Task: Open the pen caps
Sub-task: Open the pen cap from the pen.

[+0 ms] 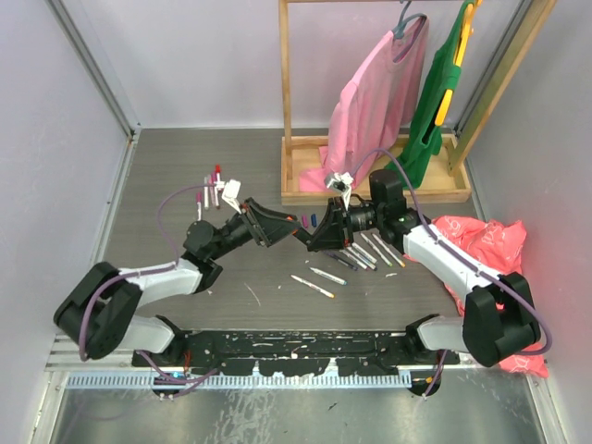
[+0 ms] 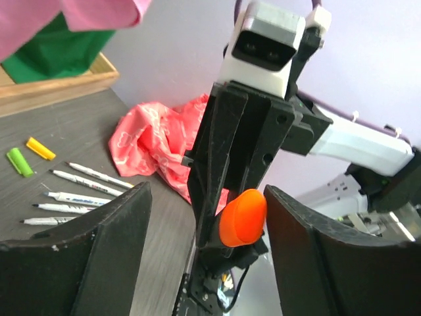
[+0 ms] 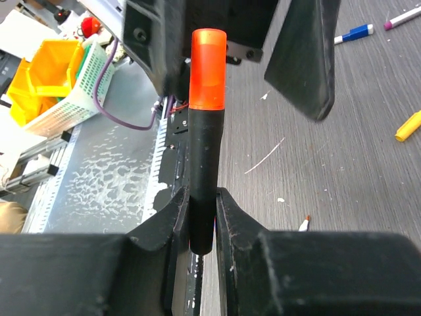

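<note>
My right gripper should take the pen's body nearer the cap [image 3: 205, 145] while my left gripper holds the orange cap, because my right gripper has only the lower end of the pen's body.
The chunky marker has a black barrel [image 3: 204, 151] and an orange cap [image 3: 208, 66]. My right gripper [image 3: 202, 197] is shut on the lower barrel and holds it above the table. My left gripper [image 2: 207, 194] faces it with its jaws open around the orange cap [image 2: 243, 217]. The cap lies close against the right-hand finger [image 2: 309, 250], with a wide gap to the other finger [image 2: 105, 250]. From above, the left gripper [image 1: 294, 227] and right gripper [image 1: 319, 239] meet over mid-table. Thin white pens [image 1: 365, 252] lie in a row below the right arm. Loose pen caps [image 2: 20, 161] lie beside them.
More pens and caps [image 1: 215, 185] lie at the back left, and two pens [image 1: 314, 282] nearer the front. A wooden clothes rack [image 1: 370, 190] with pink and green garments stands at the back. A red-pink bag [image 1: 486, 245] lies at the right. A yellow bin [image 3: 39, 72] sits off the table.
</note>
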You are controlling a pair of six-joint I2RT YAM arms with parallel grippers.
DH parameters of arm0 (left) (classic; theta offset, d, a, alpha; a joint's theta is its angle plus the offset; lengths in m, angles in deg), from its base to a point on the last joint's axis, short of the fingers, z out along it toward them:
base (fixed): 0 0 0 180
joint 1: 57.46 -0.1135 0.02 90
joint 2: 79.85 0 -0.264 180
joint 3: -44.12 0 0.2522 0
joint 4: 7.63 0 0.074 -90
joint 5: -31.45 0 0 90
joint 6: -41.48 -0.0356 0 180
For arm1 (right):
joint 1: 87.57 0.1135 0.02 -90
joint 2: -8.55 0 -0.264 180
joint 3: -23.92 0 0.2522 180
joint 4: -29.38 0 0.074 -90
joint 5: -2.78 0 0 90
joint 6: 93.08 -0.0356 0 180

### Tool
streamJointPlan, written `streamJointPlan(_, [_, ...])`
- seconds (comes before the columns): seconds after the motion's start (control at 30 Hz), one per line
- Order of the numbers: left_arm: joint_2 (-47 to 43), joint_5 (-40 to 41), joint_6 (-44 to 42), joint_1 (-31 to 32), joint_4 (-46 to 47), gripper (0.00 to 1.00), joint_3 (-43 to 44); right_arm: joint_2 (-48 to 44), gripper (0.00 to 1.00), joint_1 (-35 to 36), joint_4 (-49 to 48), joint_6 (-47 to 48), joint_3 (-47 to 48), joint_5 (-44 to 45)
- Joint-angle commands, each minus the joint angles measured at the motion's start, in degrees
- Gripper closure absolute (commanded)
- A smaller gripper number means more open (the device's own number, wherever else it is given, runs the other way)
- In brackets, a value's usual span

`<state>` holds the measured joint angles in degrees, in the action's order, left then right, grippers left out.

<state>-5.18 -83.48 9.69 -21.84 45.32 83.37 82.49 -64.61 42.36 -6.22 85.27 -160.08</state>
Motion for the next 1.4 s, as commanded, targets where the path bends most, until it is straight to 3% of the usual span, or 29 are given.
streamJointPlan(0.0, [4.8,-8.5,4.6,-0.4,15.2,0.34,3.1,0.7,0.99,-0.4,-1.0,-0.3,2.8,-3.4])
streamJointPlan(0.27, [3.5,-4.4,2.2,-0.4,15.0,0.42,1.2,2.2,0.99,-0.6,-1.1,-1.5,2.9,-2.3])
streamJointPlan(0.47, [2.1,-3.7,1.4,-0.4,12.7,0.68,0.3,2.5,0.99,-1.0,-1.1,-1.9,2.9,-1.9])
streamJointPlan(0.67, [2.2,-3.4,1.2,-0.4,12.4,0.82,0.1,2.7,0.99,-1.0,-1.1,-1.9,2.8,-1.8])
streamJointPlan(0.77, [2.2,-4.0,0.6,-0.4,11.5,0.94,0.5,2.8,0.98,-1.1,-1.1,-1.8,2.7,-2.0])
streamJointPlan(0.87, [2.7,-4.4,0.1,-0.4,11.0,1.00,0.7,2.9,0.81,-1.0,-1.1,-1.8,2.4,-2.6])
streamJointPlan(0.97, [3.7,-5.2,-0.7,-0.2,11.1,1.00,1.2,2.7,0.55,-0.8,-1.2,-1.9,2.0,-2.6])
streamJointPlan(1.07, [4.8,-6.1,-1.7,0.5,11.1,1.00,2.0,2.7,0.42,-0.1,-1.2,-1.8,2.0,-2.5])
streamJointPlan(1.37, [7.5,-7.0,-3.4,1.9,11.1,1.00,3.9,2.9,0.42,1.5,-0.5,-1.7,2.2,-0.6])
